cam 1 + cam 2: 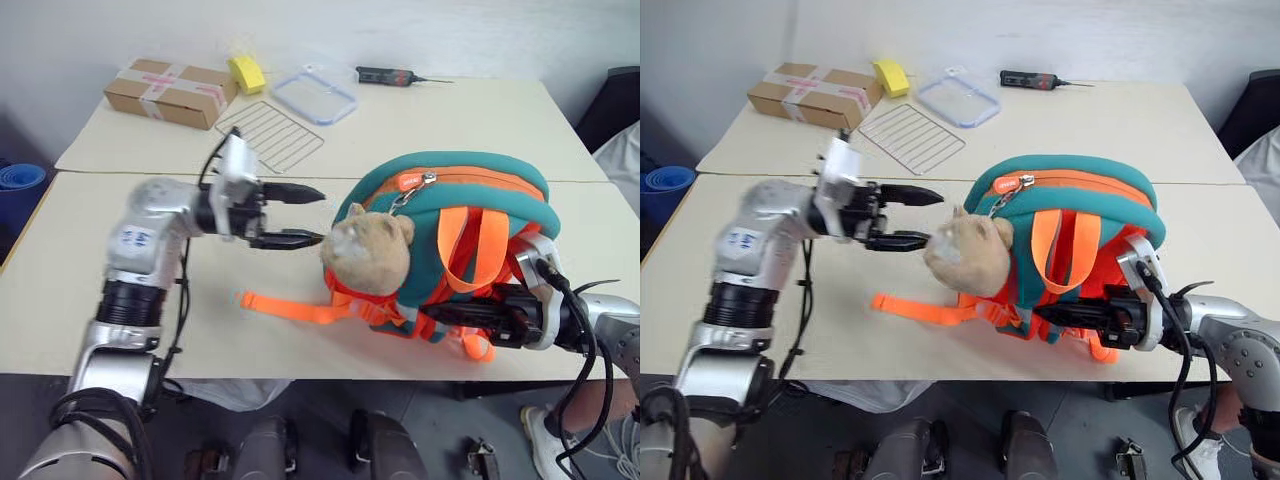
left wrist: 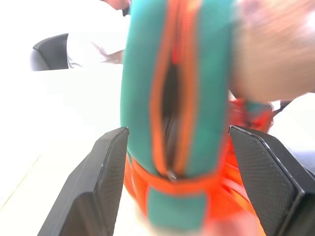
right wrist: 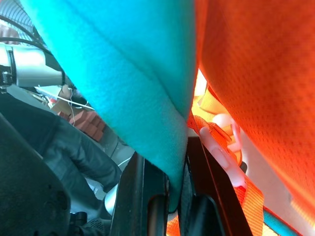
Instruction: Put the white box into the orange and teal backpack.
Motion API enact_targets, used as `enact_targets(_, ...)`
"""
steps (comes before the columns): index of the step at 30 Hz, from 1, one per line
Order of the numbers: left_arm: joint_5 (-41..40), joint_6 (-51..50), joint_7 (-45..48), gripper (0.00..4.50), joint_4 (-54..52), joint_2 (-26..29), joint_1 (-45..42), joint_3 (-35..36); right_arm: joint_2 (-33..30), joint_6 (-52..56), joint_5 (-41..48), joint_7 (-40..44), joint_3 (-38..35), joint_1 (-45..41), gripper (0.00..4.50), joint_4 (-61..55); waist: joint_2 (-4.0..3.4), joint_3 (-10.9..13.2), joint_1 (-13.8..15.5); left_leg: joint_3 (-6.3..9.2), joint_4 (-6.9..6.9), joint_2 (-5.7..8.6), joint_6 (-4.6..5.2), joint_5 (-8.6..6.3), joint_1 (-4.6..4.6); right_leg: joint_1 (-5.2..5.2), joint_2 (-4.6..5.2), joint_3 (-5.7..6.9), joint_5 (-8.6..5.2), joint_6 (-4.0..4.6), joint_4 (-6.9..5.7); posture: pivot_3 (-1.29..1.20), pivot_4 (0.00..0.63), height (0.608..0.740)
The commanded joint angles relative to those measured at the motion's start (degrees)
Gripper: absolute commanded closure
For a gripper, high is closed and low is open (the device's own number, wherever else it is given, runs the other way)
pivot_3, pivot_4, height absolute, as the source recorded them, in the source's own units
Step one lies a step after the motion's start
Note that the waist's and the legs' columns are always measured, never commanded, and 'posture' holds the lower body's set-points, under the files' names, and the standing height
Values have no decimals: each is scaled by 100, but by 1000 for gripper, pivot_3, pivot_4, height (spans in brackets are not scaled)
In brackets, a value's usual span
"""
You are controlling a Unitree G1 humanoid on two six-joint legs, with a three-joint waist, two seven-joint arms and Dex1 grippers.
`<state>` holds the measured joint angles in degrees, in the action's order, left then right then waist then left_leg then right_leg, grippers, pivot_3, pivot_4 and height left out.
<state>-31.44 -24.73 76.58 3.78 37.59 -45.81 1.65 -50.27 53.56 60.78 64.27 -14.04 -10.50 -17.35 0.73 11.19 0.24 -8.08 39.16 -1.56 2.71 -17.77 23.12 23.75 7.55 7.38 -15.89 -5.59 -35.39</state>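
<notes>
Next, I close my left gripper on the plush toy's side [image 1: 341, 242] [image 2: 270, 61] below its ear, because the plush toy hangs from the backpack's zipper pull.
The orange and teal backpack [image 1: 470, 215] lies on the near table, its tan plush toy [image 1: 368, 250] facing left. The zipper [image 2: 170, 98] along its teal top gapes a little. My left gripper [image 1: 312, 215] hovers level just left of the plush toy, open, with nothing between its fingers [image 2: 98, 187]. My right gripper [image 1: 440, 318] reaches in low at the backpack's near right side and is shut on a fold of its teal fabric [image 3: 147, 98]. An orange strap [image 1: 290, 303] trails left across the table. The white box is out of view.
On the far table lie a taped cardboard box [image 1: 170, 92], a yellow sponge [image 1: 246, 72], a clear blue-rimmed lid [image 1: 314, 97], a wire rack [image 1: 270, 135] and a black tool [image 1: 390, 76]. A seam [image 1: 120, 172] divides the two tables. A person's shoe [image 1: 545, 440] is at the near right.
</notes>
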Motion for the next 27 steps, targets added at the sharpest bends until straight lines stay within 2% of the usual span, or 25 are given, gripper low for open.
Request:
enact_targets(1, -719, -495, -131, 1096, -1058, -6, 155, 251, -4, -147, -53, 113, -110, -65, 4500, 109, 0, 0, 32, 4, 1, 5, 4, -2, -1, -4, 1, 0, 1, -2, 0, 0, 150, 740)
enact_targets(5, -469, -303, -588, 1096, -1651, -327, 283, -61, 4, -83, -39, 169, -58, -122, 4500, 231, 0, 0, 115, 8, 5, 20, 18, 0, -1, -16, 7, -18, 9, -16, 10, 0, 150, 740)
enact_targets(8, -196, -1, -977, 1096, -1744, -739, 261, -321, -12, 95, 109, 182, -82, -164, 4500, 244, 0, 0, 115, 7, 5, 19, 17, 4, -2, -18, 3, -31, 10, -18, 14, 0, 150, 740)
enact_targets(13, 495, 540, -1356, 1096, -1626, -1046, 267, -778, 1, 136, 117, 193, -113, -235, 4500, 246, 0, 0, 106, -2, 4, 12, 13, 5, -3, -12, -8, -33, 10, -18, 12, 0, 150, 740)
enact_targets(16, 272, 482, -1487, 1096, -1676, -1363, 230, -789, 55, 157, 188, 112, -169, -236, 4500, 156, 0, 0, 112, -3, 4, 12, 14, 5, -3, -12, -7, -30, 10, -18, 11, 0, 150, 740)
enact_targets(19, 376, 614, -1371, 1644, -1596, -1395, 273, -887, 88, 139, 246, 27, -194, -203, 4500, 95, 0, 0, 114, -2, 4, 13, 15, 5, -3, -13, -3, -33, 10, -18, 12, 0, 150, 740)
enact_targets(23, 329, 668, -1351, 2840, -1510, -1417, 261, -851, 153, 101, 297, -118, -264, -139, 4500, 29, 0, 0, 113, -1, 4, 12, 15, 5, -3, -12, -4, -30, 10, -18, 12, 0, 150, 740)
enact_targets(27, 208, 585, -1395, 3839, -1146, -1094, 133, -339, 230, 30, 311, -275, -401, 10, 4500, -53, 0, 0, 114, 0, 4, 12, 15, 5, -3, -13, -4, -31, 10, -18, 11, 0, 150, 740)
